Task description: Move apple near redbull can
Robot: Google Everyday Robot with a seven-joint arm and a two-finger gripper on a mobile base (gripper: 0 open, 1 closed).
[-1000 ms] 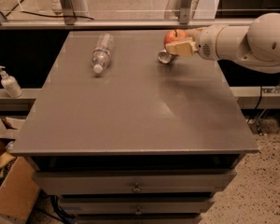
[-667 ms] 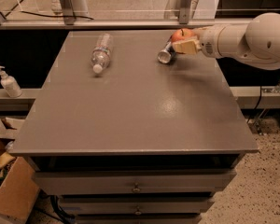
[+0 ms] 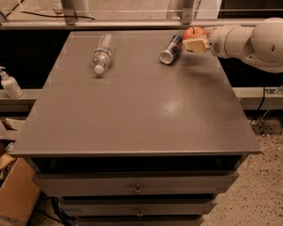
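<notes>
The robot's gripper needs to lower and release the apple on the grey table (image 3: pixel 192 47) next to the redbull can, on the side of the robot's arm. The apple is still held just above the table, so it's too early to let go.
The apple (image 3: pixel 193 32) is round and red-orange and is held just above the far right of the grey table (image 3: pixel 137 102), just right of the redbull can (image 3: pixel 170 49). The can is blue and silver, lies on its side, and points its silver top toward me. My gripper (image 3: pixel 194 44) comes in from the right on a white arm (image 3: pixel 254 41). Its cream fingers (image 3: pixel 196 45) are right against the front of the apple.
A clear plastic water bottle (image 3: pixel 102 53) lies on its side at the table's far left. Drawers (image 3: pixel 137 187) run under the tabletop. A soap dispenser (image 3: pixel 8 83) stands on a ledge at left. A cardboard box (image 3: pixel 12 192) sits on the floor at lower left.
My gripper with the apple has shifted slightly right and back, away from the can. The can's full side shows now. The bottle has not moved.
</notes>
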